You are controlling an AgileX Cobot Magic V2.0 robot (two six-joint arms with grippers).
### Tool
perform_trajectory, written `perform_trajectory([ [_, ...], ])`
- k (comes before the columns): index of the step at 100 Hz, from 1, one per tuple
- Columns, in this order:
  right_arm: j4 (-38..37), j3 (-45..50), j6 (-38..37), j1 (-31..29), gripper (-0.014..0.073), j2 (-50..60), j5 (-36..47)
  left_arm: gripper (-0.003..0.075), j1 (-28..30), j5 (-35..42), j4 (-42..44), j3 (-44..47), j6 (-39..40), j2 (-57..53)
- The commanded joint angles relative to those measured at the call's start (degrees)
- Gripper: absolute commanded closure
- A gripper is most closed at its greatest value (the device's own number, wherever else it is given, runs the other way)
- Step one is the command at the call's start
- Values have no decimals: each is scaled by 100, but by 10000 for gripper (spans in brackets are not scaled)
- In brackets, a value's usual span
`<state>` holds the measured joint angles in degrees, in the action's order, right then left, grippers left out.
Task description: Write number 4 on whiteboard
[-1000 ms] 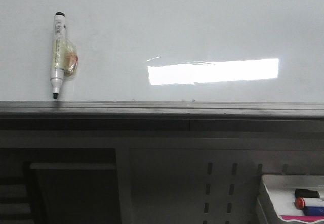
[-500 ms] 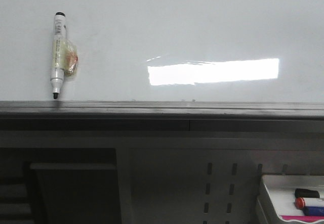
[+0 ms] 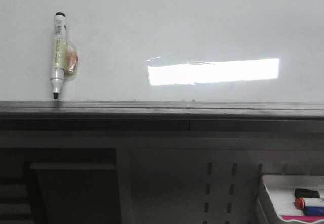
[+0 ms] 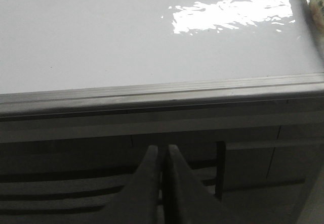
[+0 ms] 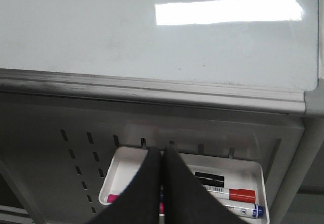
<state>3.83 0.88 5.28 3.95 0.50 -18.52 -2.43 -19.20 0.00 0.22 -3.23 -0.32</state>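
Observation:
Next, the left gripper goes to the white marker lying on the whiteboard and closes on the marker's lower end (image 3: 57, 75), just above its black tip.
The whiteboard (image 3: 202, 27) fills the upper half of the front view, glossy white with a bright rectangular reflection and a grey edge rail (image 3: 162, 105). No number 4 is in view on it. A white marker (image 3: 57, 52) with a black tip pointing down rests against the board at the left, its tip on the rail. My left gripper (image 4: 162, 149) is shut with nothing in it, below the rail of the whiteboard (image 4: 101, 42). My right gripper (image 5: 162, 150) is also shut and empty, over a white tray (image 5: 121, 159) below the whiteboard (image 5: 101, 32). Neither gripper shows in the front view.
The white tray (image 3: 271, 183) hangs on a grey perforated panel (image 3: 217, 188) at the lower right. It holds a red-capped marker (image 5: 235, 195), a blue-capped marker (image 5: 245, 210), a black piece (image 5: 209, 178) and something pink (image 5: 111, 198). Dark shelving (image 3: 71, 183) lies under the rail at left.

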Motion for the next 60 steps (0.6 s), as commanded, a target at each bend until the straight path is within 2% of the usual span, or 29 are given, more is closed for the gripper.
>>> perform_trajectory([
  [1, -51, 111, 32, -32, 638, 97, 512, 741, 12, 459, 0, 195, 3, -148],
  [10, -51, 111, 32, -32, 638, 97, 846, 741, 12, 550, -87, 195, 3, -148],
  [33, -59, 111, 32, -32, 638, 88, 653, 741, 12, 805, -155, 195, 3, -148],
  [51, 252, 98, 32, -32, 638, 88, 640, 741, 12, 1242, -497, 195, 3, -138],
  [60, 441, 86, 32, -32, 638, 36, 768, 741, 12, 1215, -619, 173, 3, -127],
])
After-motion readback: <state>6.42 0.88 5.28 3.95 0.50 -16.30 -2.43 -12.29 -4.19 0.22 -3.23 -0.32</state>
